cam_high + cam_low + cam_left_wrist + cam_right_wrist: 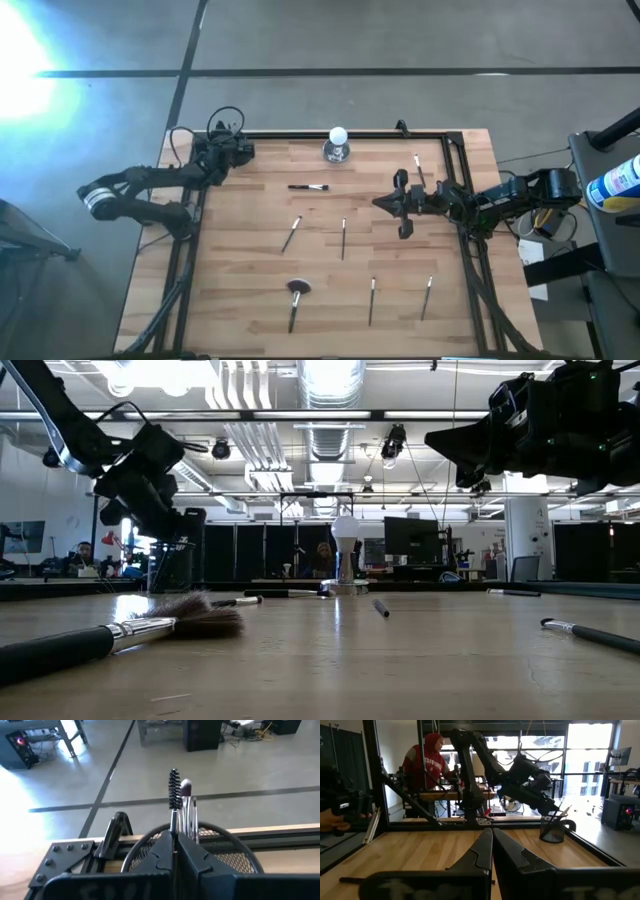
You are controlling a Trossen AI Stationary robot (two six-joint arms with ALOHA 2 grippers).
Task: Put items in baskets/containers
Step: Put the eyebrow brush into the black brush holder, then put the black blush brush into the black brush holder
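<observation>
The spiral-headed brush already stands in the black wire-mesh cup (191, 851), next to the other brushes, so my empty left gripper should next move away to a brush on the table.
A black wire-mesh cup (227, 847) stands at the table's far left corner, with two pale-tipped brushes (187, 795) upright in it. My left gripper (175, 845) hangs just above the cup (553, 831), shut and empty, in front of a spiral-headed brush (173, 787) that also stands in the cup. Several more brushes lie flat on the wood, among them one with a fluffy round head (296, 290) near the front and one (308, 187) toward the back. My right gripper (383, 203) hovers over the table's right half, shut and holding nothing. My left gripper holds nothing between its two fingers, which slant down over the cup's rim and partly hide the spiral-headed brush. The brush stands upright, bristle head on top. Its lower end is hidden behind the fingers.
A white ball on a silvery base (338, 145) stands at the middle of the far edge. A black frame rail (455, 160) runs around the table. A person in a red hooded top (427, 762) is beyond the table's left side.
</observation>
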